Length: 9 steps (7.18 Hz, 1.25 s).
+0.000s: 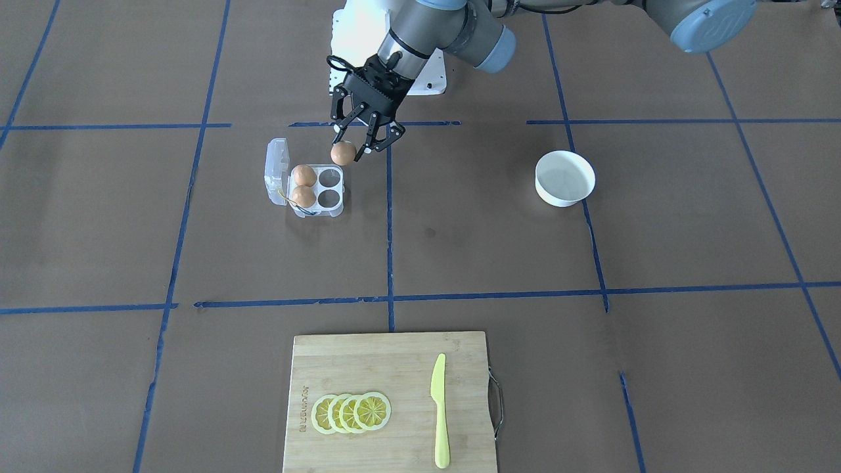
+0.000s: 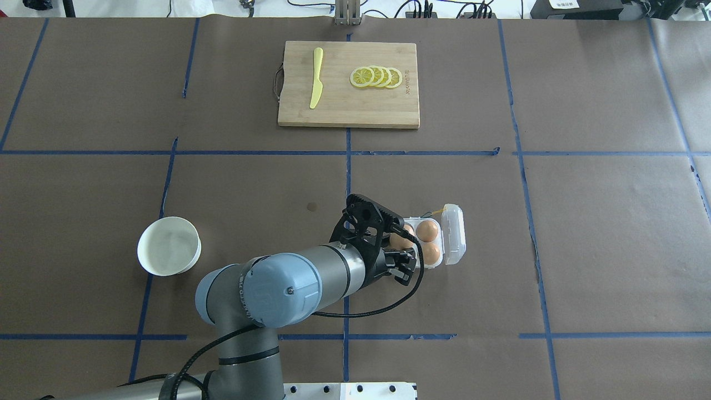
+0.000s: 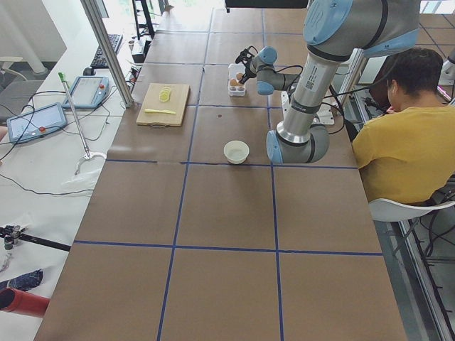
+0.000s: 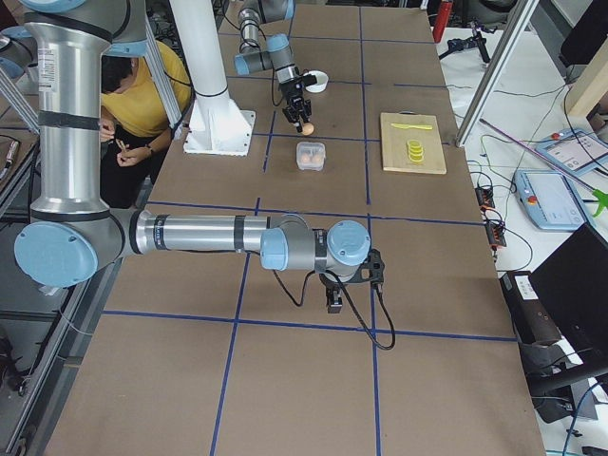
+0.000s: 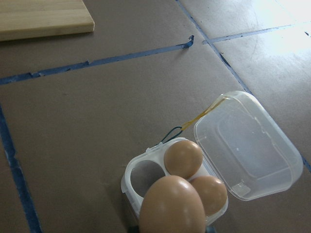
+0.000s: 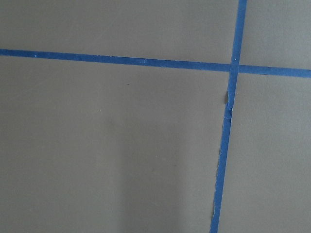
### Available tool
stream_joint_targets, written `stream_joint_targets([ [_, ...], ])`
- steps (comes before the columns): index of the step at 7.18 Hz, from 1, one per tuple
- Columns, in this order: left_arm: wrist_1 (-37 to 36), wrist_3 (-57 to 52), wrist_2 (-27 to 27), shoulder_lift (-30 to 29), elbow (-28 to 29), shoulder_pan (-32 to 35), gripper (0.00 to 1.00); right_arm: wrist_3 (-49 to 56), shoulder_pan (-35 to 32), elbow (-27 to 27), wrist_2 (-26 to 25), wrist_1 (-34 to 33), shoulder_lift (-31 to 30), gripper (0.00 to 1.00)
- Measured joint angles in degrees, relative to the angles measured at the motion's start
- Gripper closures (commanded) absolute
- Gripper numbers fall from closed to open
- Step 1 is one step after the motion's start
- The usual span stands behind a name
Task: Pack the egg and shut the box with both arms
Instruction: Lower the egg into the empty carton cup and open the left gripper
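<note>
The orange-brown egg, now held above the table beside the box, will be released by my left gripper in the near bare cup of the clear box [image 1: 328, 174] [image 5: 173, 211].
My left gripper [image 1: 351, 146] is shut on an orange-brown egg [image 1: 343, 153] and holds it above the table, just beside the near edge of the clear box [image 1: 336, 209]. The box lies open, its lid [image 1: 276, 169] standing up and tilted outward at the side. Two eggs [image 1: 303, 175] [image 1: 303, 196] sit in the cups next to the lid; the other two cups [image 1: 329, 177] are bare. In the left wrist view the held egg [image 5: 172, 206] hangs over the box's near cup [image 5: 144, 175]. My right gripper [image 4: 332, 294] shows in the exterior right view, high over bare table far from the box.
A white round bowl [image 1: 565, 177] stands on the table towards my left side. A wooden cutting board [image 1: 387, 368] with several lemon slices [image 1: 351, 412] and a yellow knife [image 1: 439, 410] lies at the far edge. A person in a yellow shirt [image 3: 402, 149] sits by the robot's base.
</note>
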<state>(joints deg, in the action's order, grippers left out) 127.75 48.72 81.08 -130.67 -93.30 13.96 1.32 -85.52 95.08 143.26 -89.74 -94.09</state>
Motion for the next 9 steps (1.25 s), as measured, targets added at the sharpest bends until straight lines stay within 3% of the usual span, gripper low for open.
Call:
stream_joint_targets([
  [4,2.7,-0.7,-14.0,-0.7,3.8,-3.6,1.0,0.0,0.1,-0.3,0.0,0.0,0.2,0.0],
  [9,2.9,-0.9,-15.3,-3.2,7.1,-4.2,1.0,0.0,0.1,-0.6,0.0,0.0,0.2,0.0],
])
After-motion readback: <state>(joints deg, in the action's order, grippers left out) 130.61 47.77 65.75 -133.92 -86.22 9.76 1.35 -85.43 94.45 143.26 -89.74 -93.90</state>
